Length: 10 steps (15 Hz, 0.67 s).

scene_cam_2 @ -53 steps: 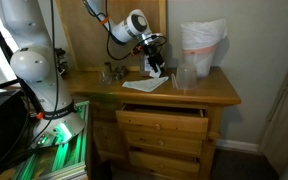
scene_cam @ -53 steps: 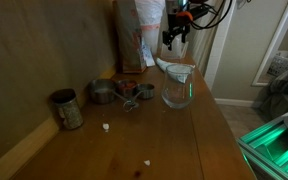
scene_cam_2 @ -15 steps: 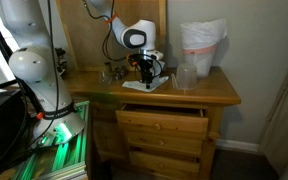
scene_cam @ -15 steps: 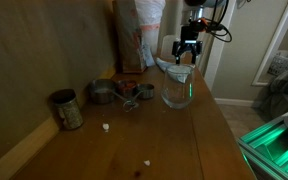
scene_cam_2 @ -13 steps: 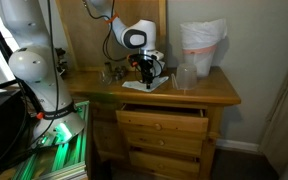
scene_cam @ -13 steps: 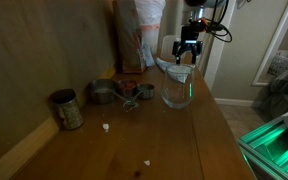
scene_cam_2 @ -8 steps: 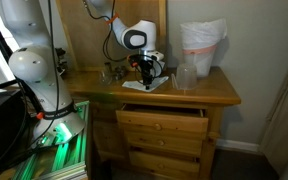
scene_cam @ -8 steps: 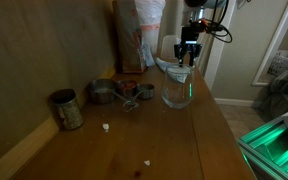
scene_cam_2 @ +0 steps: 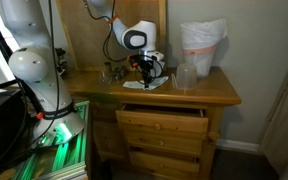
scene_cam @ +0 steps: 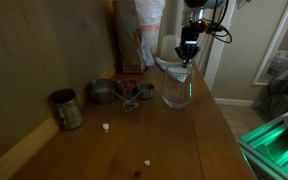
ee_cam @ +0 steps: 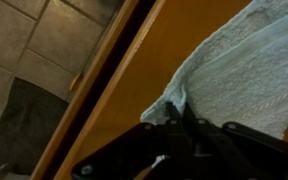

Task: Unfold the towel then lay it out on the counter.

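The robot's gripper bunches the bottom layer of the towel together with its top layer at the near corner, so it should open and pinch only the top layer's edge (ee_cam: 198, 76).
The towel (ee_cam: 239, 70) is a pale blue cloth lying on the brown wooden counter (ee_cam: 134, 70) near its edge. In the wrist view my gripper (ee_cam: 179, 108) is shut on the towel's near corner, and the cloth puckers up between the dark fingertips. In both exterior views the gripper (scene_cam: 188, 55) (scene_cam_2: 144, 68) points down onto the towel (scene_cam: 172, 67) (scene_cam_2: 147, 86), just behind the clear glass vessel (scene_cam: 178, 88) in view 1 and to the right of it in view 2. The rest of the towel lies flat on the counter (scene_cam: 174, 140).
A tall pale-and-orange bag (scene_cam: 139, 35) stands at the back by the wall. Metal cups (scene_cam: 67, 108) (scene_cam: 102, 93) and a small tin (scene_cam: 144, 92) sit near the wall. The counter edge drops to tiled floor (ee_cam: 34, 40). A drawer (scene_cam_2: 164, 112) below stands open.
The jaws have shut on the towel's corner over the last second. The arm has stayed in place over the towel; earlier it came down from near the bag.
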### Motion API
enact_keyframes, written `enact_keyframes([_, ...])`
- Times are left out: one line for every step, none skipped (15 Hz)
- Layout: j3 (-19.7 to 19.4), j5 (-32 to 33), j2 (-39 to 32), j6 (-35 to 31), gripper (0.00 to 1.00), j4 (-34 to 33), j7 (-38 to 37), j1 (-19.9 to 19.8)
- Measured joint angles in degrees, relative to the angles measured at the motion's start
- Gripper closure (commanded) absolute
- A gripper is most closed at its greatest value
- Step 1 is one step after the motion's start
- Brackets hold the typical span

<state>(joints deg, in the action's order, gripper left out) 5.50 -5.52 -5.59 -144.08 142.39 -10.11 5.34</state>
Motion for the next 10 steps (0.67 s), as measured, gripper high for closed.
enact_keyframes([0.0, 0.0, 0.0, -0.1, 0.68, 0.0, 0.0, 0.0])
enact_keyframes([-0.1, 0.0, 0.1, -0.2, 0.62, 0.0, 0.0, 0.0])
enact_keyframes([-0.3, 0.0, 0.2, -0.2, 0.54, -0.1, 0.0, 0.0])
enact_keyframes([-0.4, 0.1, 0.3, -0.2, 0.48, -0.1, 0.0, 0.0])
enact_keyframes([-0.5, 0.1, 0.4, -0.2, 0.42, -0.1, 0.0, -0.1])
enact_keyframes([-0.5, 0.1, 0.5, -0.2, 0.40, -0.1, 0.0, -0.1])
enact_keyframes([-0.6, 0.1, 0.6, -0.3, 0.40, -0.1, 0.0, -0.1])
enact_keyframes([-0.6, 0.1, 0.7, -0.3, 0.50, -0.1, 0.0, -0.1])
enact_keyframes([-0.7, 0.1, 0.8, -0.3, 0.61, -0.1, 0.0, -0.1])
enact_keyframes([-0.7, 0.1, 0.8, -0.3, 0.66, -0.1, 0.0, -0.1])
